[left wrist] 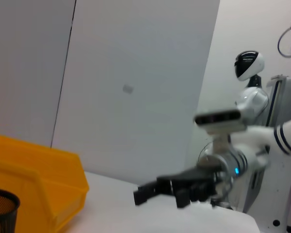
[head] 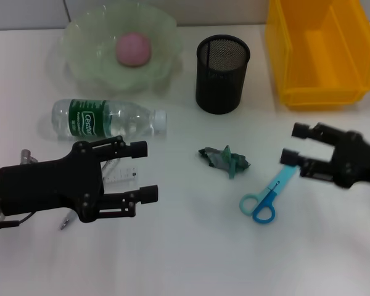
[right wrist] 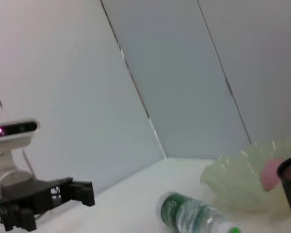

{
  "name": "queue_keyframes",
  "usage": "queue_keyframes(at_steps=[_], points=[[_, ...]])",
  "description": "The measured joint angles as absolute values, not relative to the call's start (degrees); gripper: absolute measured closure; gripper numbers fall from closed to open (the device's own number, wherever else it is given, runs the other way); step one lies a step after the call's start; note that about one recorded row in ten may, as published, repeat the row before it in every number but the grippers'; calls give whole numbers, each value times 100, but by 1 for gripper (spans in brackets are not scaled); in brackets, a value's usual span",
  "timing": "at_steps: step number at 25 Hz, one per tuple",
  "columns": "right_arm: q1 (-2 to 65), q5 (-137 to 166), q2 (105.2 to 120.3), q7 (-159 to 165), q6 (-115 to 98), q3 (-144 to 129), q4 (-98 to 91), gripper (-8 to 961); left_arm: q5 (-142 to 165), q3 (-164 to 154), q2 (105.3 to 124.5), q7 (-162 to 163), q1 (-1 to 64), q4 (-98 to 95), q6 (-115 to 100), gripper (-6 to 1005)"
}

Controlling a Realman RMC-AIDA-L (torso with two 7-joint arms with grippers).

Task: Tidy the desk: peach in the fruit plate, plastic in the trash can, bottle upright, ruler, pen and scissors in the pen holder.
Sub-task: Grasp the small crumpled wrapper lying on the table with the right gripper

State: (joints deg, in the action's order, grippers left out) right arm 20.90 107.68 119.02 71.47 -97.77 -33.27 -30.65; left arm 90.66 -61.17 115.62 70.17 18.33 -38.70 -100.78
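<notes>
The robot's right gripper should close on the crumpled green plastic's end (head: 237,164) nearest the blue scissors, because the plastic belongs in the yellow trash can.
The pink peach (head: 133,49) lies in the green fruit plate (head: 89,61). On its side near the plate lies the clear bottle (head: 108,118). Crumpled green plastic (head: 224,159) rests mid-table, in front of the black mesh pen holder (head: 222,74). The yellow trash can (head: 317,52) stands at the back right. Blue scissors (head: 266,198) lie just below my right gripper (head: 293,142), which is open and empty. My left gripper (head: 147,171) is open above the clear ruler (head: 122,173). A pen tip (head: 65,223) pokes out under that arm; the other end of the pen shows between the gripper's fingers.
A grey wall runs behind the table. The left wrist view shows the trash can (left wrist: 34,179), the pen holder's rim (left wrist: 1,204) and the right gripper (left wrist: 141,193). The right wrist view shows the bottle (right wrist: 194,216), the fruit plate (right wrist: 237,179) and the left gripper (right wrist: 88,193).
</notes>
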Motion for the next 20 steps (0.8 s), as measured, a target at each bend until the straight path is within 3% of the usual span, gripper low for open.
queue_keyframes(at_steps=[8, 20], points=[[2934, 11657, 11761, 10123, -9715, -4123, -5058, 157, 9070, -6111, 11648, 6978, 1848, -3864, -9905, 199], [4456, 13815, 11829, 12979, -9158, -5786, -5829, 157, 9076, -6108, 11671, 6972, 1846, -3802, -9812, 199]])
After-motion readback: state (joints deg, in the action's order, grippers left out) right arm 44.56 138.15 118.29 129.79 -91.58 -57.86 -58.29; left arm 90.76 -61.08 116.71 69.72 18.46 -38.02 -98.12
